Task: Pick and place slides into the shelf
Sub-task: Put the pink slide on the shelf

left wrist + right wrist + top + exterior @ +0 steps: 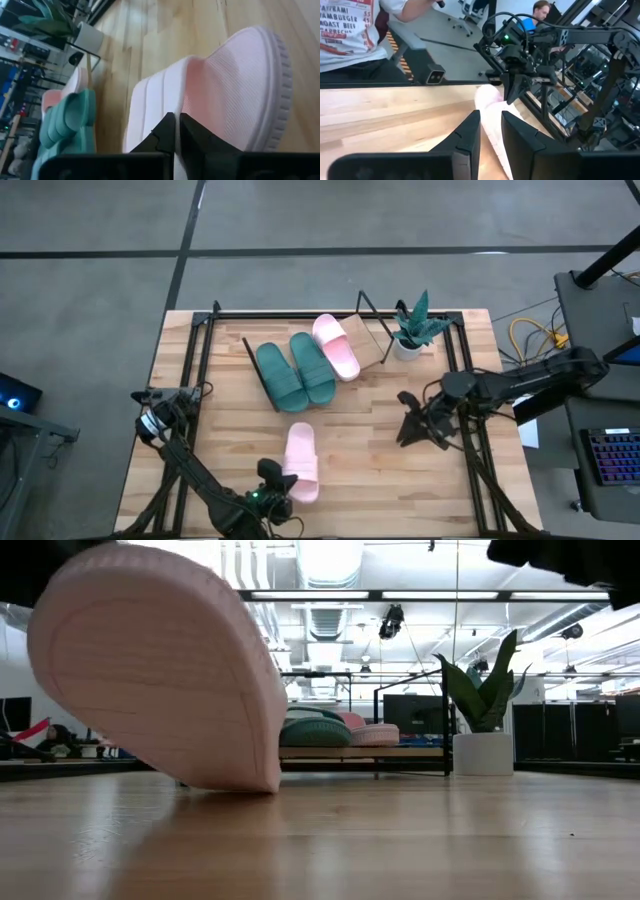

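Note:
The pink slide tips onto its heel as it hangs by its strap's toe-side edge, so the robot's left gripper should lay it flat and take the strap's heel-side edge (131, 107).
One light pink slide (301, 460) lies near the table's near edge. In the low view it fills the left side (160, 670), tipped so that its sole shows. My left gripper (274, 492) is at its near end, shut on it (176, 127). The dark green pair (295, 372) and the other pink slide (337, 345) rest side by side on the slanted shelf (368, 342) at the far side. My right gripper (408, 430) hovers right of the near pink slide, touching nothing, with its fingers a little apart (491, 127). My left gripper pinches the edge of the pink slide's wide strap (172, 100). One finger (161, 134) is on the strap's ribbed outer side, and the other (200, 137) is on the footbed side. It comes from the table's left side. The slide is tipped, sole toward the near edge.
A potted plant in a white pot (412, 332) stands right of the shelf. Black frame rails (200, 350) run along the table's left, right and far sides. Bare wood (360, 450) lies between the near slide and the shelf. People (355, 30) show beyond the table.

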Motion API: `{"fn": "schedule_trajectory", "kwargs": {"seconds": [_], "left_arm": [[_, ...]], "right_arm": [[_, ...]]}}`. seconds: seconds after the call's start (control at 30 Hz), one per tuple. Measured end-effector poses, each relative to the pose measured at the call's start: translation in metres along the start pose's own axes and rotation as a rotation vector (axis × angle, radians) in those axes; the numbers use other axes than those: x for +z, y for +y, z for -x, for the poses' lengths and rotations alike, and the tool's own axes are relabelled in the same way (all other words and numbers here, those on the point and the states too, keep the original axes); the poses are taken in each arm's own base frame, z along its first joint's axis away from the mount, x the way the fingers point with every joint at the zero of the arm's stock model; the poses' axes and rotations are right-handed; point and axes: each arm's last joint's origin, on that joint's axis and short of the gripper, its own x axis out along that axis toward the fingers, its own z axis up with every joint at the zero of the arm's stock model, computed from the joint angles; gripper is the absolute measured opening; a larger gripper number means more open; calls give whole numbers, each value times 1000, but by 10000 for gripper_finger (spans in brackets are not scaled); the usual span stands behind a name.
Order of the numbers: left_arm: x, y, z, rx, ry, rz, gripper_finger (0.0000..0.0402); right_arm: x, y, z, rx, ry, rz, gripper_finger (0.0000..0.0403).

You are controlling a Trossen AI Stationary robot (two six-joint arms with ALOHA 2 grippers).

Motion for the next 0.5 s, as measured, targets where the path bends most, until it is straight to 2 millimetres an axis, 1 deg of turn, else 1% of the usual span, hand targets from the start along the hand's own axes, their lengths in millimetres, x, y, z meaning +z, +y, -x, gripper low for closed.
{"fn": "schedule_trajectory", "kwargs": {"seconds": [0.13, 0.3, 0.5], "left_arm": [[-4, 1, 2, -23, 38, 22, 0], [-9, 1, 2, -34, 77, 71, 0], [-8, 0, 3, -60, 90, 79, 0]], "right_arm": [[-10, -2, -18, 5, -8, -1, 95], [-21, -5, -46, 63, 18, -5, 144], [-25, -18, -83, 79, 78, -26, 201]]}}
